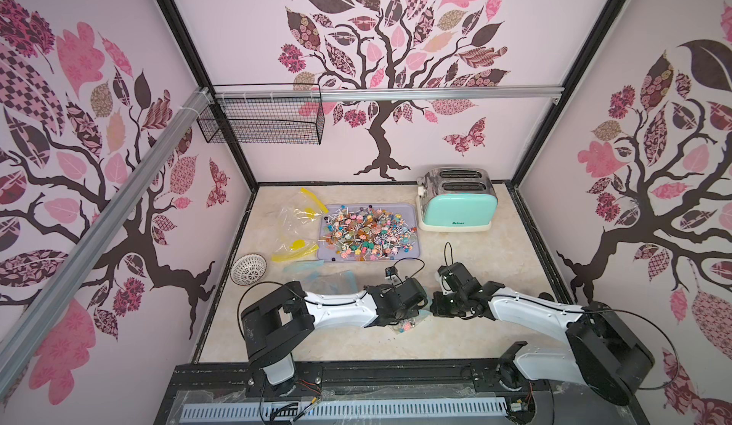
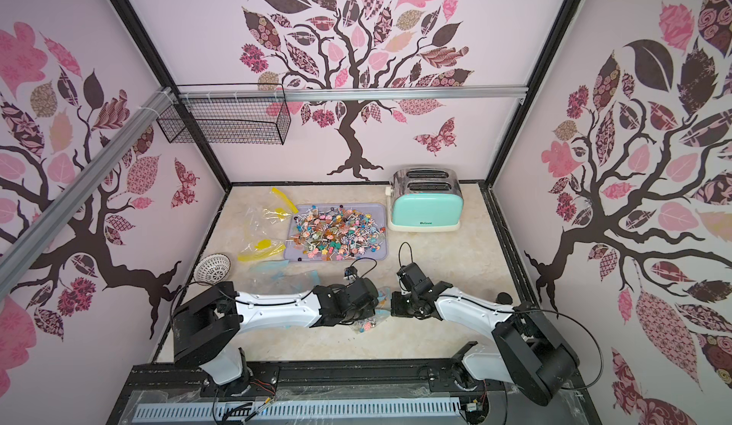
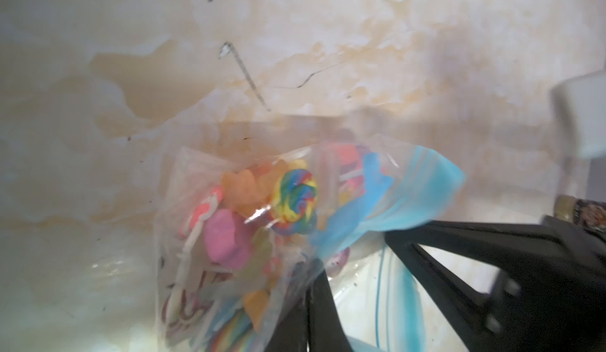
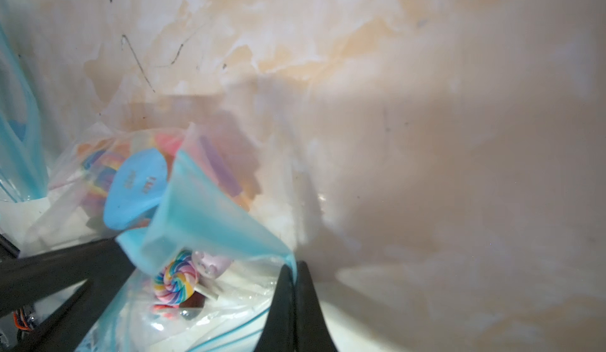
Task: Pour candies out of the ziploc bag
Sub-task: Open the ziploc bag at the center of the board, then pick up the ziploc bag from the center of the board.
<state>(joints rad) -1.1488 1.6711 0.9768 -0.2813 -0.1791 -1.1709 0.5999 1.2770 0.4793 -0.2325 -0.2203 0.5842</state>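
Both my grippers are holding the ziploc bag near its blue zip. Next, my left gripper takes the bag's candy-filled bottom end [image 3: 183, 288] before pouring over the tray.
A clear ziploc bag [image 1: 408, 324] with a blue zip strip hangs between both grippers, low over the front middle of the table. Candies [image 3: 295, 196], small swirled, pink and orange lollipops on white sticks, fill its lower part [image 4: 175, 281]. My left gripper [image 3: 316, 265] is shut on the bag's clear plastic at one side of the mouth. My right gripper [image 4: 293, 265] is shut on the blue zip edge opposite. In both top views the two grippers [image 1: 424, 310] [image 1: 435, 308] almost touch, and they hide most of the bag [image 2: 366, 326].
A lavender tray [image 1: 325, 250] behind holds a heap of loose candies [image 1: 370, 231]. Empty bags with yellow strips [image 1: 297, 221] and blue strips [image 1: 328, 276] lie left of it. A white bowl [image 1: 248, 269] sits at the left wall, a mint toaster [image 1: 457, 201] back right, a wire basket [image 1: 261, 118] on the wall.
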